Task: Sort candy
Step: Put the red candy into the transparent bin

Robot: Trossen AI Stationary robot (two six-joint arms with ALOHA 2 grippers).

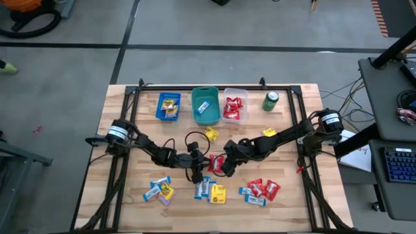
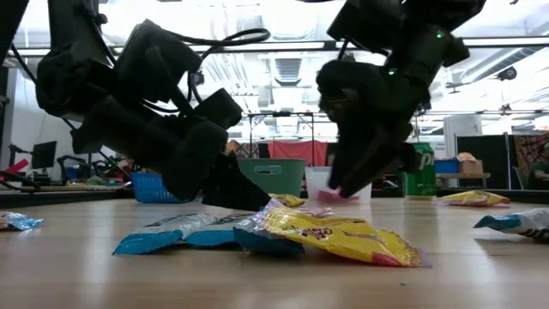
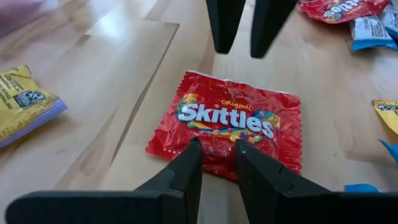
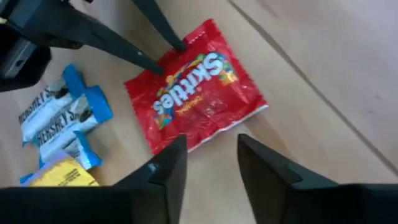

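Note:
The edge of the red Skittles packet lies past my right gripper's open fingers. Next, my right gripper reaches further across the packet and pinches its middle (image 4: 195, 88).
A red Skittles packet (image 3: 230, 124) lies flat on the wooden table (image 1: 130, 143) near its middle, between my two grippers. My left gripper (image 3: 216, 149) comes in low and slanting, its fingers a small gap apart, with the tips over the packet's edge nearest that arm. My right gripper (image 4: 211, 158) hangs open above the packet's opposite edge (image 4: 205, 140), clear of it, with nothing between its fingers. More candy lies near the table's near edge: blue-white and yellow packets (image 1: 211, 190) and red ones (image 1: 263, 188). My left gripper has both fingertips (image 4: 160, 70) at the red packet's edge (image 4: 171, 59), slanting down from the table's left. I cannot tell whether they rest on the wrapper or hover just above it. The packet lies flat on the table.
Along the far edge stand a blue bin (image 1: 168, 106), a teal bin (image 1: 205, 105), a clear bin (image 1: 234, 107) holding red packets, and a green can (image 1: 270, 101). Loose packets lie at the near left (image 1: 159, 190). Two yellow packets (image 1: 211, 134) (image 1: 269, 132) lie behind the grippers.

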